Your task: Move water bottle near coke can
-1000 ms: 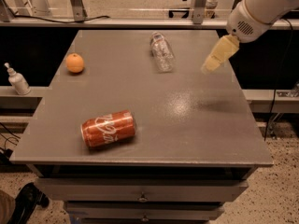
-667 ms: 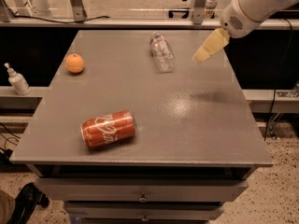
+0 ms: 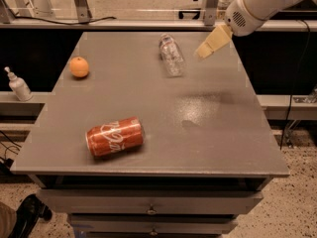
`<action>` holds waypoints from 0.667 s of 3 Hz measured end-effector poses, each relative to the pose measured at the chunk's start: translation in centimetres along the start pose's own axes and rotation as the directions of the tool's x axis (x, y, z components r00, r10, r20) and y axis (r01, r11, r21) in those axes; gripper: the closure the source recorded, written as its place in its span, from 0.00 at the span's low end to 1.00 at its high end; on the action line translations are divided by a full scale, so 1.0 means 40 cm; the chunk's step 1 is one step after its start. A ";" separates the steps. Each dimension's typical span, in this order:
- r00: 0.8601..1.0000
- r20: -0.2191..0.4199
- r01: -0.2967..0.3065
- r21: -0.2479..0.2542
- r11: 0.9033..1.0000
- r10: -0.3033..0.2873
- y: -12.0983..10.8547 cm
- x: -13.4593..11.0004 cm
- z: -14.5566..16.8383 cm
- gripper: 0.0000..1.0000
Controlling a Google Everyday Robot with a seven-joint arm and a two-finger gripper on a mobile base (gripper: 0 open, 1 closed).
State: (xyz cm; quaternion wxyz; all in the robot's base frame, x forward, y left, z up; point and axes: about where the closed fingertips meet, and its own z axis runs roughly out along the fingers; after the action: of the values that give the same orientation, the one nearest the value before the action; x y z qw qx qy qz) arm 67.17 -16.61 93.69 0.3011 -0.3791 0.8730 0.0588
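Next, my gripper goes to the middle of the water bottle [image 3: 171,56] and closes there, around its body between the two ends.
The water bottle [image 3: 171,54] is clear ribbed plastic with a light label. It lies on its side at the back middle of the grey table [image 3: 213,133]. The coke can [image 3: 115,136] is red with white script and lies on its side near the front left. My gripper [image 3: 204,50] hangs above the back right of the table, just right of the bottle and apart from it. It holds nothing that I can see.
An orange fruit [image 3: 79,67] sits at the table's left side. A small white pump bottle [image 3: 19,85] stands on a low ledge left of the table. Drawers run below the table's front edge. Metal frame legs stand behind the table.
My gripper has moved left and toward the back, from over the table's right side to close beside the water bottle. The bottle, can and orange have not moved.
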 end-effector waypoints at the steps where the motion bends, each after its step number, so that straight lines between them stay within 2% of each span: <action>1: 0.999 0.020 -0.031 -0.011 0.999 0.031 0.000 -0.028 0.037 0.00; 2: 0.995 0.046 -0.088 -0.011 0.996 0.088 -0.016 -0.075 0.101 0.00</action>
State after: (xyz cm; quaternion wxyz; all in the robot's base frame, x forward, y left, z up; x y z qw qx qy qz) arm 71.14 -13.84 92.19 0.3169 -0.3401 0.8814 0.0846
